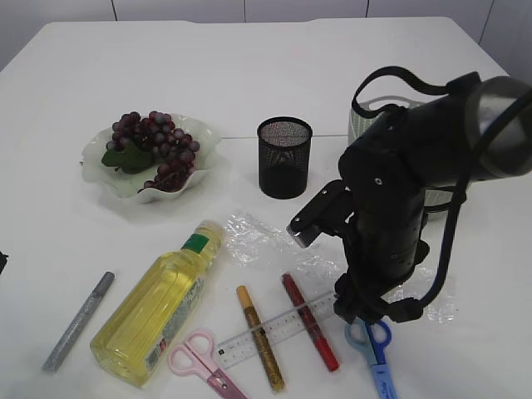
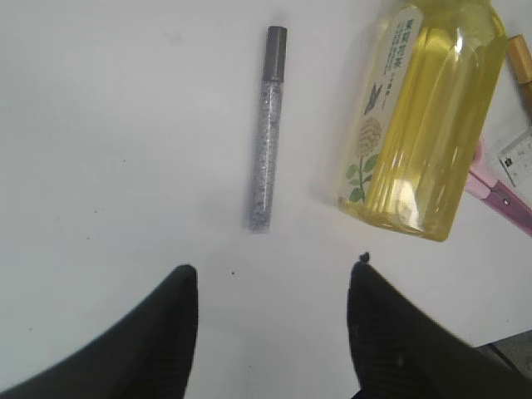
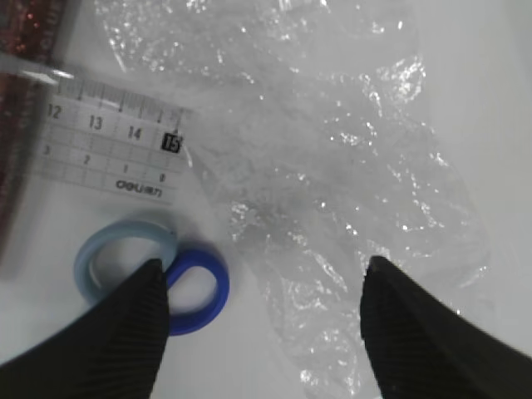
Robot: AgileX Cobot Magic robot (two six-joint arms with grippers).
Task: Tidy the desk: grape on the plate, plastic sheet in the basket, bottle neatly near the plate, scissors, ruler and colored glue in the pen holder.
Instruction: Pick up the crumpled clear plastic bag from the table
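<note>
One finger of my right gripper is over the blue scissors' handles. I need to move clear of them and pinch only the plastic sheet (image 3: 316,278) for the basket.
The grape (image 1: 154,145) lies on the plate (image 1: 137,193). The bottle (image 1: 158,303) lies on its side beside pink scissors (image 1: 204,357), the ruler (image 1: 274,327), and gold (image 1: 249,312) and red (image 1: 312,328) glue pens. My right gripper (image 3: 262,274) stands open just above the desk. Its left finger is at the blue scissors' handles (image 3: 195,287) and its right finger is over the plastic sheet (image 3: 332,166); nothing is held. My left gripper (image 2: 274,278) is open over bare desk, short of the silver glue pen (image 2: 266,133) and the bottle (image 2: 424,116).
The pen holder (image 1: 283,158) stands upright behind the plastic sheet (image 1: 258,241). The basket (image 1: 356,125) is mostly hidden behind my right arm. The ruler's end (image 3: 108,154) lies just left of the sheet.
</note>
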